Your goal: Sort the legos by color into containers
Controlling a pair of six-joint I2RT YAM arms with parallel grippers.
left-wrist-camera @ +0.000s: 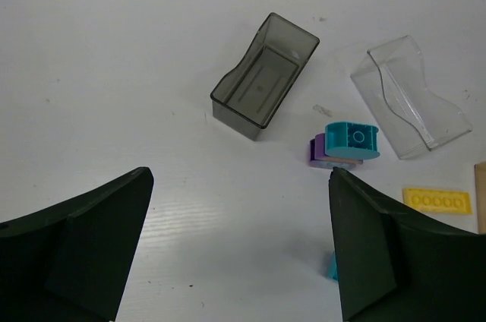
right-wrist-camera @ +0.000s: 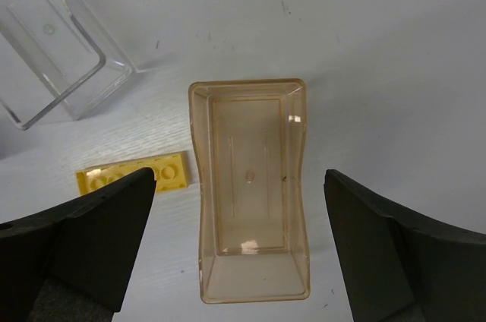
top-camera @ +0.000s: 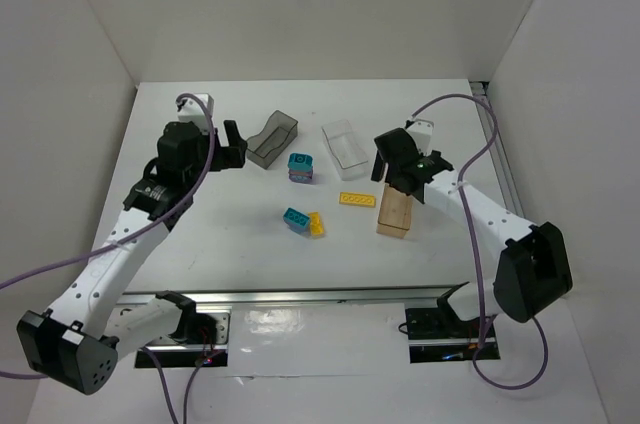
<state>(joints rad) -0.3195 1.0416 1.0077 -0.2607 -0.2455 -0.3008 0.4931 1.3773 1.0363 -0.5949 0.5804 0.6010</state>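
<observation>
The robot's right gripper should next move to the middle of the flat yellow plate (top-camera: 357, 199) (right-wrist-camera: 133, 172) beside the amber bin and close across the plate's long sides.
A smoky grey bin (top-camera: 272, 139) (left-wrist-camera: 264, 76), a clear bin (top-camera: 346, 142) (left-wrist-camera: 408, 96) (right-wrist-camera: 47, 36) and an amber bin (top-camera: 394, 213) (right-wrist-camera: 250, 187) stand on the table, all empty. A teal brick on a purple one (top-camera: 300, 167) (left-wrist-camera: 345, 144) sits between the grey and clear bins. A flat yellow plate (top-camera: 355, 200) (left-wrist-camera: 437, 200) (right-wrist-camera: 137, 174) lies left of the amber bin. A teal brick (top-camera: 295, 217) and a small yellow brick (top-camera: 316, 225) lie in the middle. My left gripper (top-camera: 234, 149) (left-wrist-camera: 239, 246) is open above bare table left of the grey bin. My right gripper (top-camera: 392, 172) (right-wrist-camera: 239, 238) is open above the amber bin.
White walls enclose the table on the left, back and right. A metal rail (top-camera: 320, 296) runs along the near edge by the arm bases. A cable channel (top-camera: 497, 149) runs down the table's right side.
</observation>
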